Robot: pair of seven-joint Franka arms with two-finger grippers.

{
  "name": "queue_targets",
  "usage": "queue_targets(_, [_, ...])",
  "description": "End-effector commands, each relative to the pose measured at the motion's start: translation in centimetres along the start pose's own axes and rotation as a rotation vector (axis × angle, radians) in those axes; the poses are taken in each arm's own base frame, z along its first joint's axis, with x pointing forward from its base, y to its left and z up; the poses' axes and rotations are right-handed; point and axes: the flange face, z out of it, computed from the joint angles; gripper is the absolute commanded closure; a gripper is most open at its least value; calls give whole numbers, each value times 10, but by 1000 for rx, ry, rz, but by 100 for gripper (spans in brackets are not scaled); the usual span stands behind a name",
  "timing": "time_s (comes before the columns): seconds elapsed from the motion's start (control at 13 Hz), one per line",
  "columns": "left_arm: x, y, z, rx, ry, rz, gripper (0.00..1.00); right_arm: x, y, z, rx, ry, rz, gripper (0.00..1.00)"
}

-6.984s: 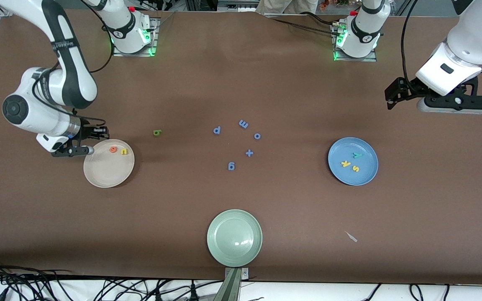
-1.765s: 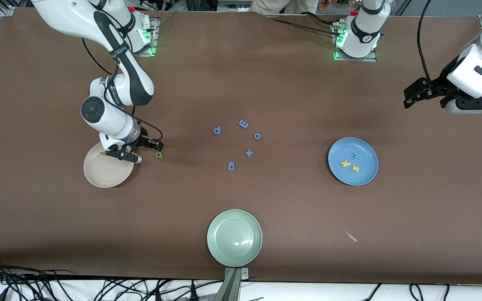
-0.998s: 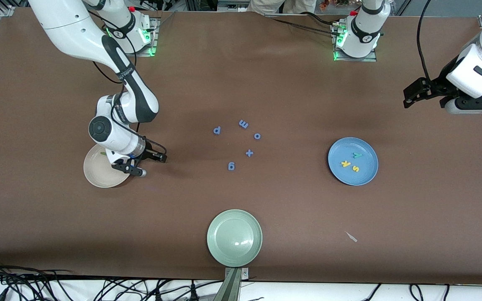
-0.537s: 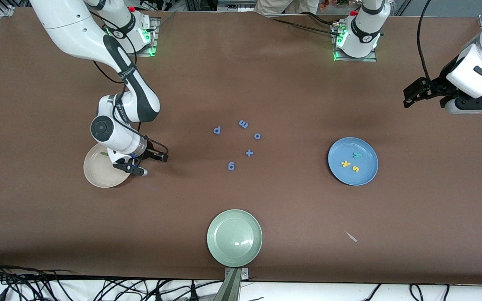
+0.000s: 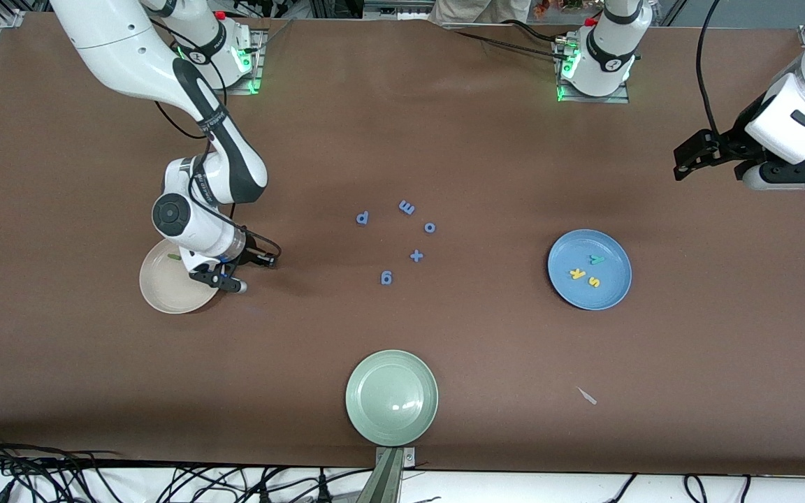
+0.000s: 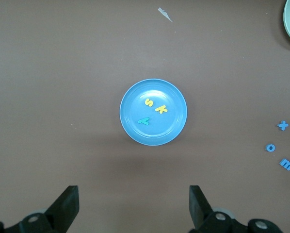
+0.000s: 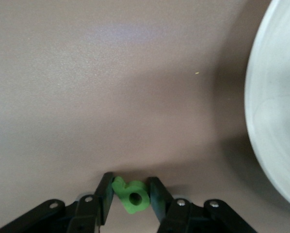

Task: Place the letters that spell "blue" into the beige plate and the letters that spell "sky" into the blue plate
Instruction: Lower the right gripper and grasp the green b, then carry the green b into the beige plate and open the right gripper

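Observation:
The olive-green b will go down in the beige plate, from the green l [image 5: 198,263] toward the middle of the table, set there by my right gripper.
My right gripper [image 5: 229,281] is down at the table beside the beige plate [image 5: 165,292], on the side toward the table's middle. Its fingers are shut on the olive-green b [image 7: 131,195], one finger on each side. The arm hides the b in the front view. A thin green l [image 5: 174,257] lies in the beige plate; the u and e are hidden under the arm. The blue plate [image 5: 612,290] holds the yellow s [image 5: 593,281], yellow k [image 5: 576,274] and teal y [image 5: 596,259]. My left gripper [image 6: 134,208] waits open, high over the left arm's end of the table.
Several small blue letters [image 5: 416,256] lie on the mat mid-table between the two plates. A pale green plate [image 5: 391,397] sits at the front edge. A small pale scrap [image 5: 587,396] lies nearer the front camera than the blue plate.
My right gripper's fingers have closed in on the b beside the beige plate; the arm itself has moved across and come down. The left arm has moved a little to the right, away from the table's middle.

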Motion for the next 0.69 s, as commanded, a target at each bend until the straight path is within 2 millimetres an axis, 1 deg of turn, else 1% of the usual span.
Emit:
queue_targets(0.0, [-3,-1,-4,23,0,21,0,-10,1,8,-16,-16,-6,76])
queue_targets(0.15, [-3,-1,-4,23,2,21,0,-10,0,5,-15,-17,-10,76])
queue_targets(0.23, [-3,-1,-4,25,2,21,0,-9,-1,-1,-11,-9,-22,76])
queue_targets(0.38, [-3,-1,-4,23,2,21,0,-8,-3,-17,-16,-28,-36,76])
queue_targets(0.54, [-3,-1,-4,23,2,21,0,-2,4,-35,-25,-41,-44,76])
queue_targets(0.61, [-3,-1,-4,23,2,21,0,1,4,-43,-29,-52,-55,76])
